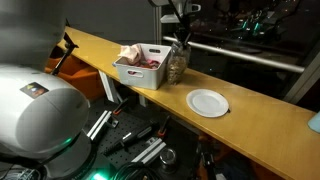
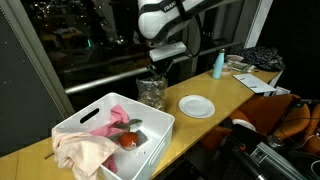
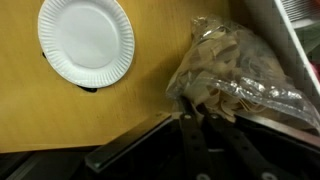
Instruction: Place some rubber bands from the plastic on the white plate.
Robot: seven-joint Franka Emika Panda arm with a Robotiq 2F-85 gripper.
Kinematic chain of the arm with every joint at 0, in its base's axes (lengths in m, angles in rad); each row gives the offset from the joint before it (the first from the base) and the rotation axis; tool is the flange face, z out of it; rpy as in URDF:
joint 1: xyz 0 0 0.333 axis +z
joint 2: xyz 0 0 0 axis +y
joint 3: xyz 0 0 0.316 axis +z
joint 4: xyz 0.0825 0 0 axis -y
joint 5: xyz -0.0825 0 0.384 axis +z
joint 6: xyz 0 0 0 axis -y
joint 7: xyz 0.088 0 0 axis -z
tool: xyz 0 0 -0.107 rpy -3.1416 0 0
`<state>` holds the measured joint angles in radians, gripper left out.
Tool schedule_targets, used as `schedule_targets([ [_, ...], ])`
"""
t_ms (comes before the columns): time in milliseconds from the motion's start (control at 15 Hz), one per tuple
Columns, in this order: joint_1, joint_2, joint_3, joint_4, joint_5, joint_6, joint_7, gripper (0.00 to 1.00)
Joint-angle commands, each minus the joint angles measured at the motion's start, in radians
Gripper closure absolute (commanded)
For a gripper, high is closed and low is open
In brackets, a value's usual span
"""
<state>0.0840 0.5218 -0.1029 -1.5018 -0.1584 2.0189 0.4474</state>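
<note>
Next, I release the tan-brown rubber bands from my gripper near the middle of the white plate [image 1: 204, 100] [image 3: 89, 41].
The white plate [image 3: 85, 40] lies flat on the wooden table, up and left in the wrist view, and shows in both exterior views [image 1: 208, 102] [image 2: 197, 106]. The clear plastic bag [image 3: 250, 65] of tan-brown rubber bands [image 3: 215, 92] [image 1: 177, 65] [image 2: 152, 93] stands between the plate and the white bin. My gripper [image 3: 197, 118] is at the bag's mouth, straight above it in both exterior views [image 1: 180, 42] [image 2: 156, 72]. Its two dark fingers are nearly together, with their tips pinched into the tan bands.
A white rectangular bin [image 1: 140, 66] [image 2: 110, 135] with pinkish cloth and a red thing stands right beside the bag. A teal bottle [image 2: 218, 65] and papers are further along the table. The table's front edge runs close by the plate.
</note>
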Motion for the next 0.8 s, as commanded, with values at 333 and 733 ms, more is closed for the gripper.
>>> schedule_targets([
  [333, 0.0, -0.162, -0.047, -0.201, -0.043, 0.179, 0.106, 0.99],
  [733, -0.011, -0.259, -0.068, -0.346, -0.061, 0.246, 0.156, 0.99],
])
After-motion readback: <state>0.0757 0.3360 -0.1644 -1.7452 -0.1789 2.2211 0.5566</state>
